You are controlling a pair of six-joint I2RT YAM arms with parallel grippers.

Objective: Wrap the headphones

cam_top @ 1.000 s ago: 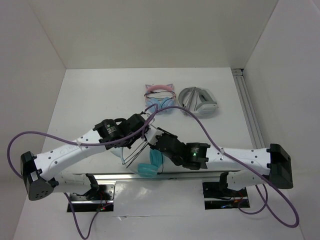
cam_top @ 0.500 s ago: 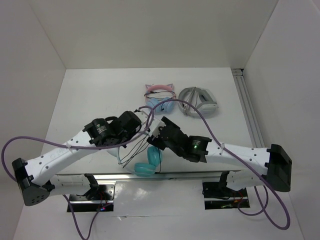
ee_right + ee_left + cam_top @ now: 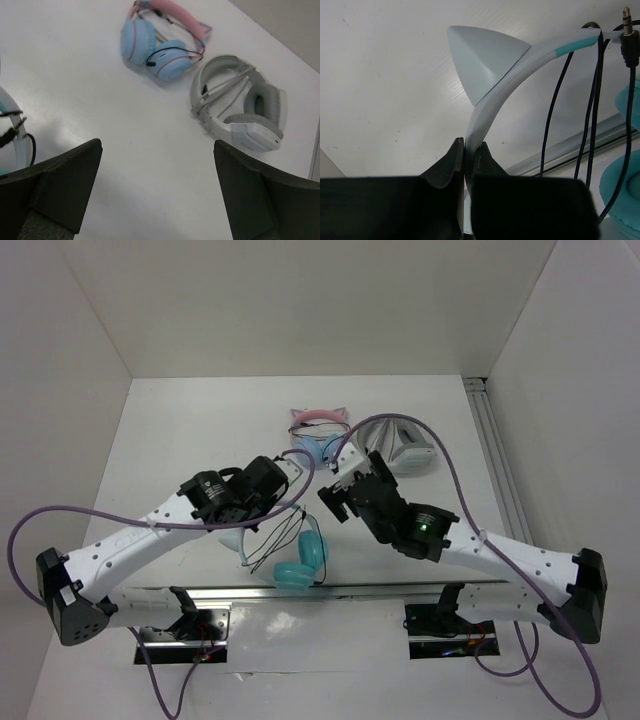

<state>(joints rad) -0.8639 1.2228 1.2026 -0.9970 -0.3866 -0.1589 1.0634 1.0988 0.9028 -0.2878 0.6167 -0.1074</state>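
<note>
I should use my left gripper to set the teal-cupped headphones down on the table (image 3: 410, 522) just in front of the folded grey-white headphones.
The headphones (image 3: 303, 562) are held above the table near its front edge, teal ear cups side by side and thin black cable (image 3: 272, 540) looped loosely beside them. My left gripper (image 3: 252, 525) is shut on their translucent white headband (image 3: 485, 107), just below a pointed cat ear (image 3: 482, 57). In the left wrist view the cable (image 3: 592, 100) hangs across the band, its jack plug (image 3: 627, 30) at top right. My right gripper (image 3: 345, 482) hovers open and empty beyond the ear cups. In the right wrist view, the right gripper (image 3: 156, 150) is over bare table, with the headphones (image 3: 11, 117) at the left edge.
Pink-banded light-blue cat-ear headphones (image 3: 318, 430) (image 3: 160, 45) and folded grey-white headphones (image 3: 408, 448) (image 3: 240, 105) lie toward the back. A metal rail (image 3: 300, 592) runs along the front edge and another rail (image 3: 500, 460) along the right side.
My right gripper has opened wide and drawn back from the ear cups toward the far right. The left gripper stayed shut on the headband, and the ear cups shifted slightly right.
</note>
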